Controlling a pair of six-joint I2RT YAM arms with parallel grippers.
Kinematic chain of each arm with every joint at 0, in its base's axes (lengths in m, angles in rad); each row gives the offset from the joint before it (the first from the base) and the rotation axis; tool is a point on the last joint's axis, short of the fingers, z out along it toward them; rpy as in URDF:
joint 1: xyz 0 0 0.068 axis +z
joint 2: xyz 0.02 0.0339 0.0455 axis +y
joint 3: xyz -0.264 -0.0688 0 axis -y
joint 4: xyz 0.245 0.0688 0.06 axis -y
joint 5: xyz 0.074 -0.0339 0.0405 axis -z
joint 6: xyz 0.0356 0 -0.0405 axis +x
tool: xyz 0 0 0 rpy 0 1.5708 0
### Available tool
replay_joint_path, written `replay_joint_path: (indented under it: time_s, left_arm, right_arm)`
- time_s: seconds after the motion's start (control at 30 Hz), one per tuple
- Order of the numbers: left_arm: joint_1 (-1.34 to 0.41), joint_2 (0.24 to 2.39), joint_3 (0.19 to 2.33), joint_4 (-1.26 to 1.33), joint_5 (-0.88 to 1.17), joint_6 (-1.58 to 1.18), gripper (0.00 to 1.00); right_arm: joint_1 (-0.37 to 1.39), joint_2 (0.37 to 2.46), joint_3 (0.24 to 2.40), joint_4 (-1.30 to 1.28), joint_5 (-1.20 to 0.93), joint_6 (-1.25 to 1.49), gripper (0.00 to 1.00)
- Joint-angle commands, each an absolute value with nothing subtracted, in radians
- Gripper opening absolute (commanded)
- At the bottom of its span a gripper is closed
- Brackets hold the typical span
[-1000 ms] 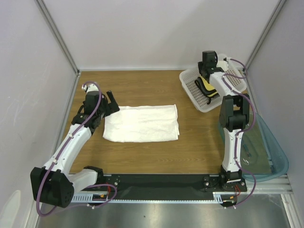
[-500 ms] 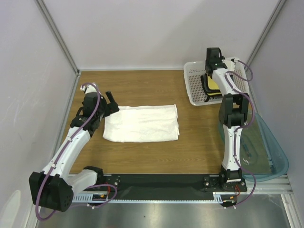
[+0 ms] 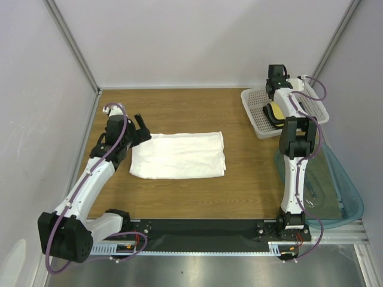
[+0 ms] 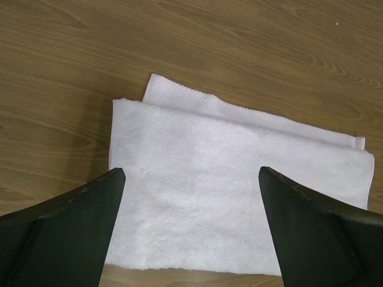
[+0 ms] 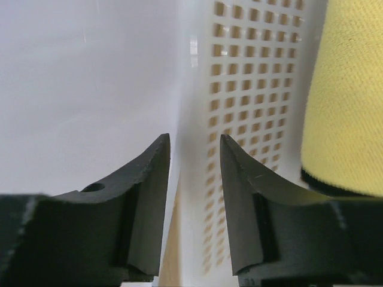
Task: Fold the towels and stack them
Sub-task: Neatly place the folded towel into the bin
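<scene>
The large white towel has an end nearest my left arm. Next, I close my left gripper there, on the middle of the short edge [image 3: 132, 155] [image 4: 111, 166].
The large white towel [image 3: 178, 155] lies folded flat at the table's middle left; it also shows in the left wrist view [image 4: 239, 197]. My left gripper [image 3: 142, 128] is open and empty, hovering over the towel's left end [image 4: 190, 174]. The yellow towel [image 3: 277, 110] with a dark edge lies in the white perforated basket [image 3: 256, 103] at the far right. My right gripper [image 3: 273, 91] is opening around the basket's far rim; in the right wrist view the gripper [image 5: 194, 142] straddles the basket wall [image 5: 251, 72], with the yellow towel [image 5: 347, 89] just beside it. The dark grey towel lies under the yellow towel in the basket.
A translucent blue-green tray [image 3: 344, 200] sits at the right front beside the right arm's base. White enclosure walls stand close behind and to both sides of the wooden table [image 3: 179, 107].
My right gripper has swung right along the back, dragging and turning the basket towards the right wall. The left arm and the white towel have barely moved.
</scene>
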State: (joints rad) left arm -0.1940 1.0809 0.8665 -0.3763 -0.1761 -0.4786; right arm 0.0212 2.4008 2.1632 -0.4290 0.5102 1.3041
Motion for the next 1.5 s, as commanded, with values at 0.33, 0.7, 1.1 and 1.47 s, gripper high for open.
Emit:
replay_joint_path:
  time_s: [0.33, 0.7, 1.1, 1.47]
  left_arm:
    - [-0.199, 1.175, 0.965, -0.338, -0.146, -0.463, 1.0]
    - [-0.21, 1.147, 0.894, -0.314, -0.132, -0.462, 1.0]
    - [-0.213, 1.08, 0.847, -0.308, -0.16, -0.448, 1.0]
    - [-0.213, 1.06, 0.808, -0.282, -0.161, -0.472, 1.0]
  right_arm:
    - [-0.052, 2.317, 2.143, -0.212, 0.133, 0.99, 0.87]
    - [-0.015, 2.004, 1.72, -0.199, -0.294, 0.278, 0.99]
    - [0.198, 1.948, 1.548, -0.408, 0.052, -0.117, 0.98]
    - [0.268, 1.91, 1.5, -0.398, 0.115, 0.308, 0.28]
